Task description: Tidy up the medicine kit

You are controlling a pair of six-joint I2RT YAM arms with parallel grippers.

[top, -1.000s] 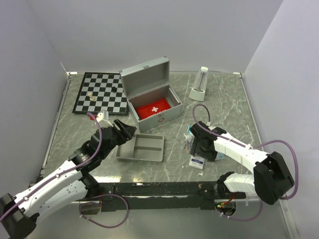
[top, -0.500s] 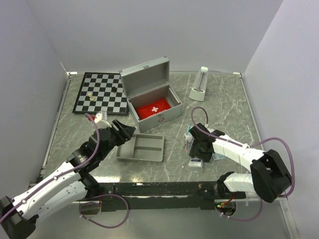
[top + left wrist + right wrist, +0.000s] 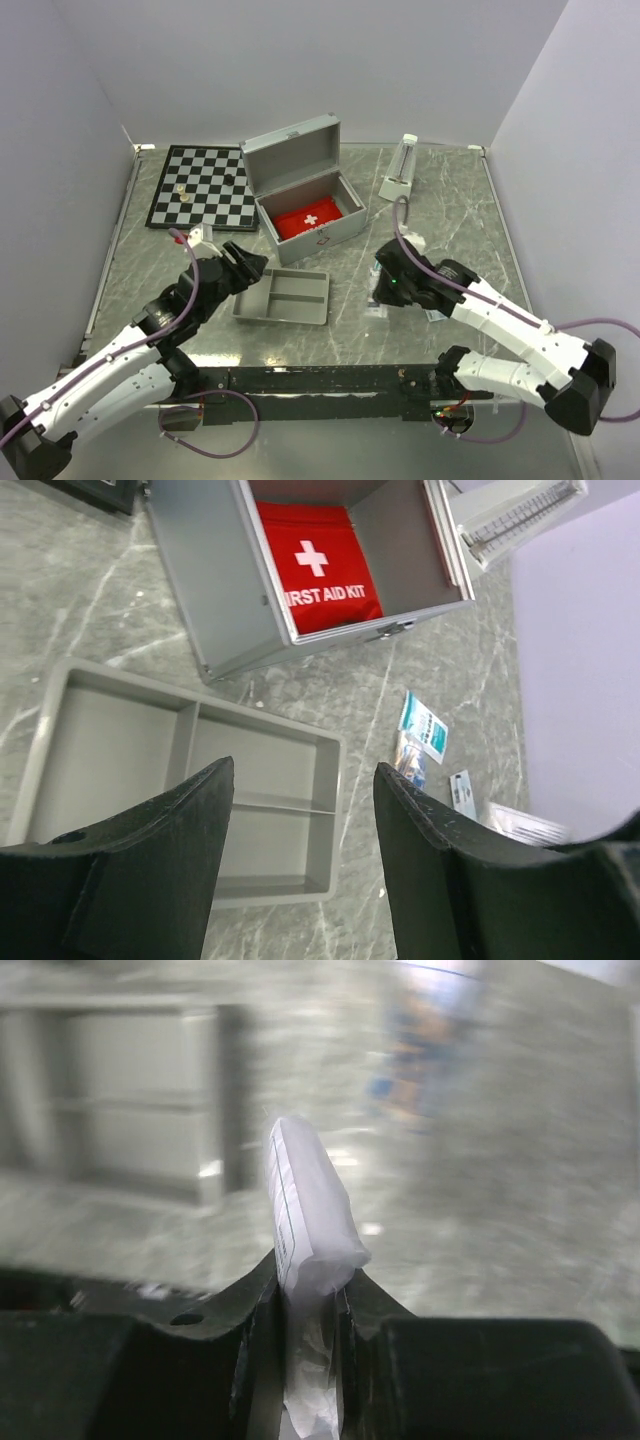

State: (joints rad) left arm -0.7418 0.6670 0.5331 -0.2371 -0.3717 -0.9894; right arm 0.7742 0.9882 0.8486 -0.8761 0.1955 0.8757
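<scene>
The robot's right gripper needs to release the white plastic packet in the grey tray's end compartment (image 3: 246,290) beside the left gripper.
The medicine kit (image 3: 318,205) is a silver case standing open at the back middle, its lid (image 3: 292,150) tipped up behind it. A red first-aid pouch (image 3: 308,220) lies inside; the left wrist view shows the case (image 3: 215,590) and pouch (image 3: 318,565) too. My right gripper (image 3: 385,285) hovers right of the grey tray (image 3: 282,296). In the right wrist view it (image 3: 310,1290) is shut on a white plastic packet (image 3: 305,1200) that sticks up between the fingers. My left gripper (image 3: 250,262) hangs open over the tray's left end (image 3: 120,740), holding nothing (image 3: 305,780).
Several small packets (image 3: 423,725) lie on the marble table right of the tray, one white one (image 3: 462,792) nearer me. A chessboard (image 3: 200,187) with a few pieces sits at the back left. A white upright device (image 3: 400,170) stands at the back right. Walls enclose three sides.
My right gripper has closed on the white packet, lifted it off the table and swung left toward the tray. The left arm has barely moved.
</scene>
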